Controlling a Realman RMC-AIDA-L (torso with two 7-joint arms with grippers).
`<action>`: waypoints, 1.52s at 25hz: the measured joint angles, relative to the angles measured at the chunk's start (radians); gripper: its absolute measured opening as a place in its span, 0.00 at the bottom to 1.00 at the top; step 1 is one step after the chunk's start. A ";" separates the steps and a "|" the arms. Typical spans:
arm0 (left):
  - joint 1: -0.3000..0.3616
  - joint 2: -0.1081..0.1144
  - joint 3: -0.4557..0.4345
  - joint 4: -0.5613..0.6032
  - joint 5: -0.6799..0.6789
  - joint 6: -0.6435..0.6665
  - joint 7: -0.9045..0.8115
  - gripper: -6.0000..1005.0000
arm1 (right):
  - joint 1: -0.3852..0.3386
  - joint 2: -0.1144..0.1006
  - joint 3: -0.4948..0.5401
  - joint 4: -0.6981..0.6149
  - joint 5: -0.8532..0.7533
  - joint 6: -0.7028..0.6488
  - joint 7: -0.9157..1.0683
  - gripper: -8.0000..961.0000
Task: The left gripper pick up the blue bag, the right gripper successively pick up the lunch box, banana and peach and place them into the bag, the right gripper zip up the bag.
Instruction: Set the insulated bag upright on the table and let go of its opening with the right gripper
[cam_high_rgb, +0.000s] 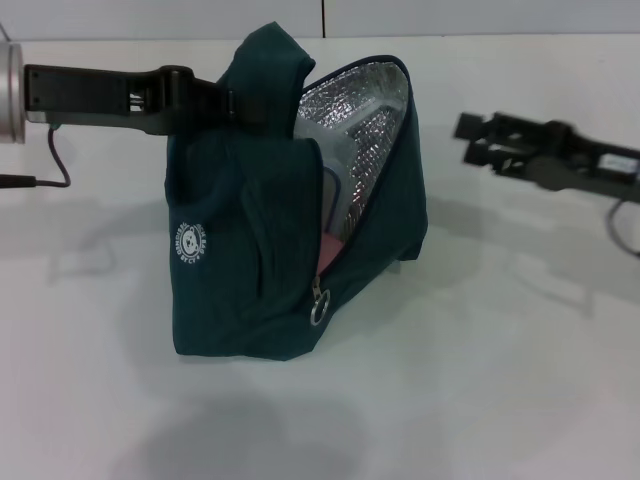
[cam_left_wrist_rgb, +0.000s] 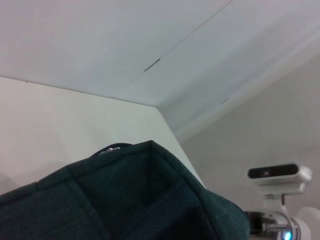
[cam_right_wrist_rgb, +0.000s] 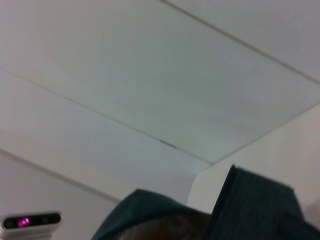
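The blue bag's opening is slanted and gaping, so I need to use my right gripper to grip the bag's free side (cam_high_rgb: 412, 140) and help lift the bag straight before pulling the zip.
The blue bag (cam_high_rgb: 240, 250) stands on the white table (cam_high_rgb: 500, 380) with its mouth unzipped, showing the silver lining (cam_high_rgb: 355, 100). My left gripper (cam_high_rgb: 225, 100) comes in from the left and is shut on the bag's handle fabric at its top. Inside the opening I see the pink peach (cam_high_rgb: 330, 252) low down and the pale, clear edge of the lunch box (cam_high_rgb: 335, 175) above it. The banana is hidden. The ring zip pull (cam_high_rgb: 318, 312) hangs at the low end of the opening. My right gripper (cam_high_rgb: 472, 140) hovers open and empty to the right of the bag. Bag fabric (cam_left_wrist_rgb: 125, 200) fills the left wrist view's lower part.
A black cable (cam_high_rgb: 50, 170) loops from my left arm at the far left. The table's far edge meets a pale wall. The right wrist view shows the bag's top (cam_right_wrist_rgb: 250, 210) and a small camera unit (cam_right_wrist_rgb: 31, 222).
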 joint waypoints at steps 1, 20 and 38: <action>0.000 0.000 0.002 0.000 0.000 0.000 0.000 0.05 | 0.018 0.005 -0.004 0.032 0.000 0.011 -0.015 0.79; -0.012 -0.013 0.017 0.000 0.000 0.000 0.005 0.05 | 0.149 0.021 -0.127 0.112 0.005 0.109 -0.069 0.72; -0.007 -0.014 0.017 -0.035 -0.085 0.035 0.009 0.05 | 0.014 0.010 -0.113 -0.127 0.135 -0.102 -0.155 0.10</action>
